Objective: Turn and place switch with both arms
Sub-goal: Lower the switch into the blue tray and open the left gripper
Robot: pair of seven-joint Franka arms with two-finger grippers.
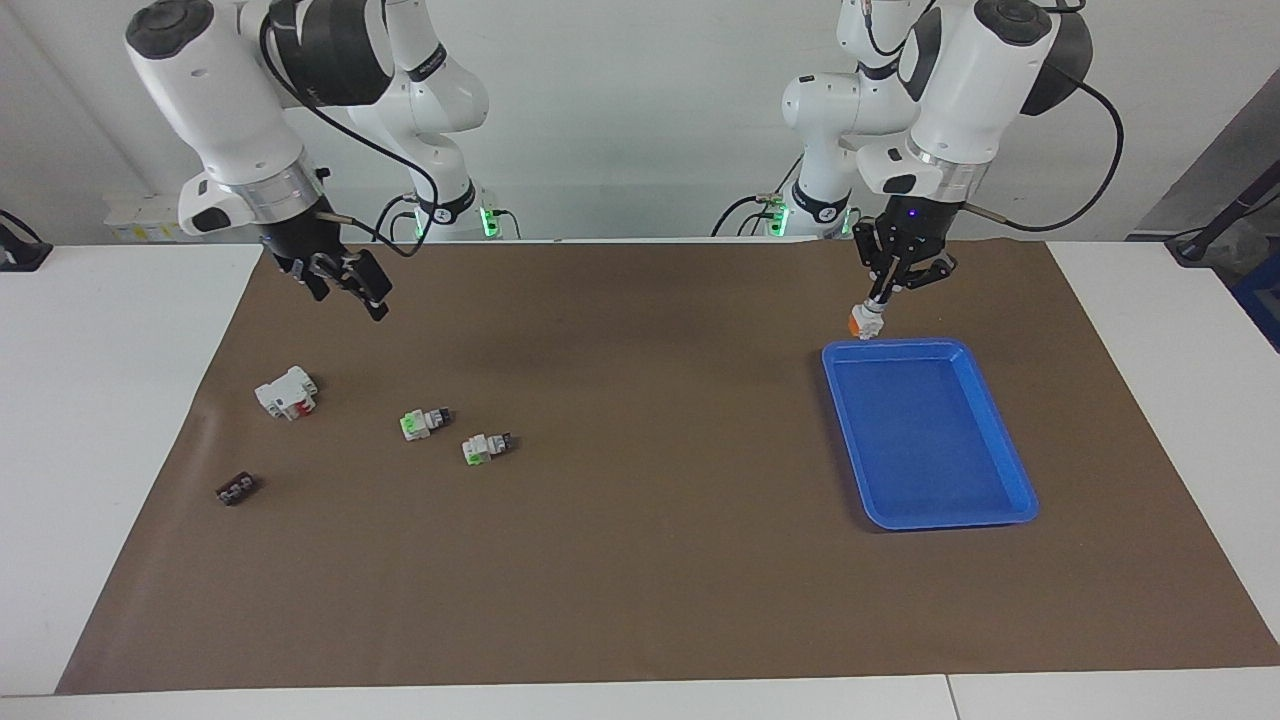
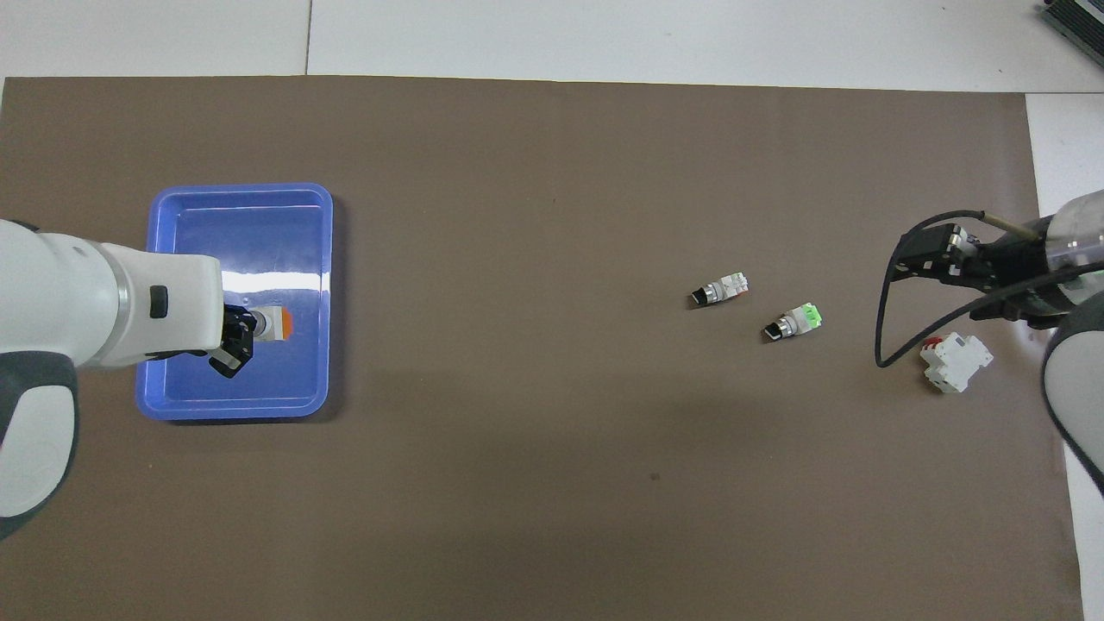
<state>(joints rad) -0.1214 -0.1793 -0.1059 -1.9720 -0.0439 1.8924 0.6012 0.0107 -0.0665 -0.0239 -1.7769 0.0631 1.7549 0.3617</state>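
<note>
My left gripper is going to set the switch down and let go of it on the blue tray's bottom between the shiny streak and its near rim [image 2: 270, 345].
The switch [image 1: 863, 322], a tiny white block with an orange face, hangs from my left gripper [image 1: 878, 300], which is shut on its end. It sits in the air well above the blue tray [image 1: 930, 346], over the tray's end nearer the robots. From overhead, the switch [image 2: 276, 323] and left gripper [image 2: 244, 333] lie over the tray [image 2: 241, 189], orange face turned toward the right arm's end. My right gripper [image 1: 345, 290] hangs open and empty over the mat at the right arm's end, above the white block with red [image 1: 287, 392]; overhead it is the right gripper [image 2: 914, 259].
Two white switches with green faces [image 1: 425, 422] [image 1: 487, 447] lie on the brown mat toward the right arm's end. A small black part [image 1: 236, 489] lies farther from the robots than the white block with red [image 2: 955, 360].
</note>
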